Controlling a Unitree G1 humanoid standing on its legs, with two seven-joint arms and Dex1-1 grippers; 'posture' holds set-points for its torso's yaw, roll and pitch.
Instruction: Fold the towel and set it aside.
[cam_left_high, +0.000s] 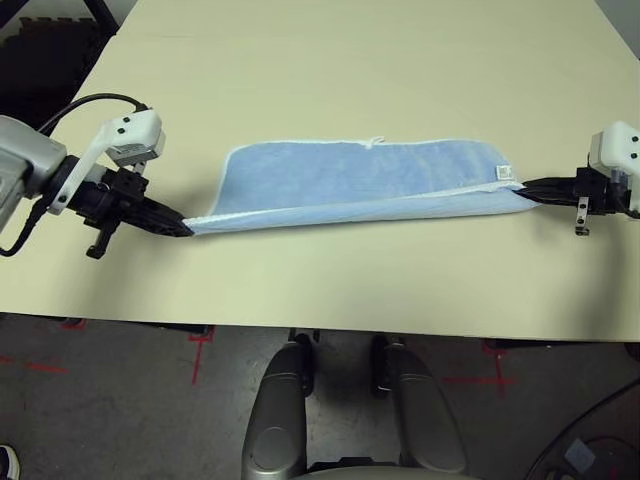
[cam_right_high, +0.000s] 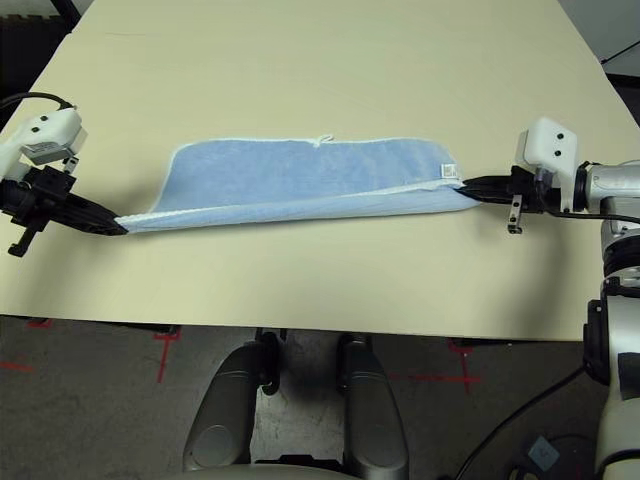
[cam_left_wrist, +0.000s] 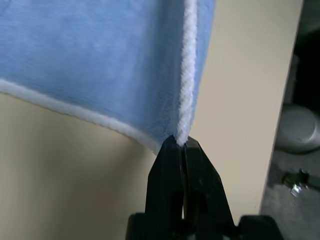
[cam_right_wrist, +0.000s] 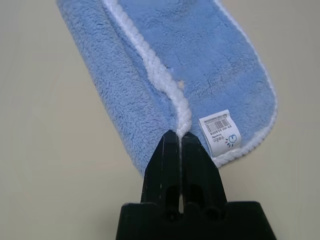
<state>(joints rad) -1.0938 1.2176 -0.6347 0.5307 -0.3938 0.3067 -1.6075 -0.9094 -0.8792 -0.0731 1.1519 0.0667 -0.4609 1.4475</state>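
Note:
My right gripper is holding the towel's near edge. It will let go of it on the towel's far corner (cam_left_high: 506, 147) (cam_right_wrist: 269, 116), just beyond the small white label.
The towel (cam_left_high: 360, 180) is a light blue terry cloth with white stitched edging, stretched lengthwise across the middle of the table (cam_left_high: 330, 60) and doubled over along its near side. My left gripper (cam_left_high: 183, 229) is shut on the towel's left near corner. My right gripper (cam_left_high: 523, 188) is shut on its right near corner. In the left wrist view the black fingers (cam_left_wrist: 172, 175) pinch the white edging (cam_left_wrist: 187, 75). In the right wrist view my right gripper (cam_right_wrist: 179, 137) clamps the edging beside a small white label (cam_right_wrist: 220, 131) with a barcode.
The table's near edge (cam_left_high: 320, 325) runs just in front of the towel, with dark floor and red tape marks (cam_left_high: 200, 350) below it. Bare tabletop lies beyond the towel toward the far side.

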